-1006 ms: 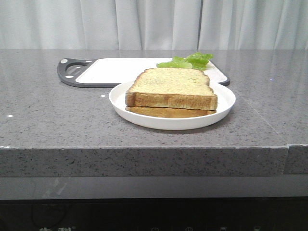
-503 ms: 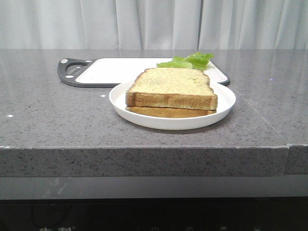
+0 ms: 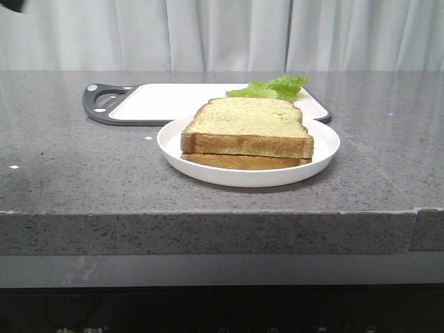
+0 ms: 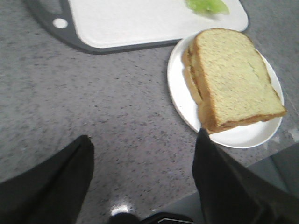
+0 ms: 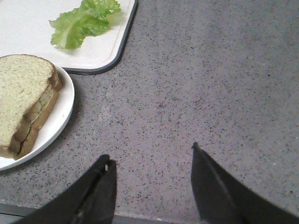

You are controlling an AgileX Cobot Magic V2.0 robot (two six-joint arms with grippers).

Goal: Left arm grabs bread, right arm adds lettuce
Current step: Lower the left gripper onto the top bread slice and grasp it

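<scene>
The robot's left gripper will close on the bread's edge (image 3: 195,123) (image 4: 202,85) nearest the handle of the cutting board, gripping only the golden top slice above the toast.
The bread (image 3: 248,125) is a thick golden slice lying on a thinner slice of toast (image 3: 243,161) on a white plate (image 3: 326,142). It also shows in the left wrist view (image 4: 233,77) and the right wrist view (image 5: 21,93). The lettuce (image 3: 274,88) lies on the white cutting board (image 3: 173,100) behind the plate, and shows in the right wrist view (image 5: 84,21). My left gripper (image 4: 145,137) is open and empty above the counter, beside the plate's near edge. My right gripper (image 5: 152,154) is open and empty above the bare counter, to the right of the plate.
The cutting board has a dark grey rim and handle (image 3: 100,100) at the left. The counter's front edge (image 3: 208,215) runs below the plate. A dark bit of an arm (image 3: 10,5) shows at the front view's top left corner.
A dark bit of an arm has come into the top left corner of the front view. The bread, plate and lettuce have not moved.
</scene>
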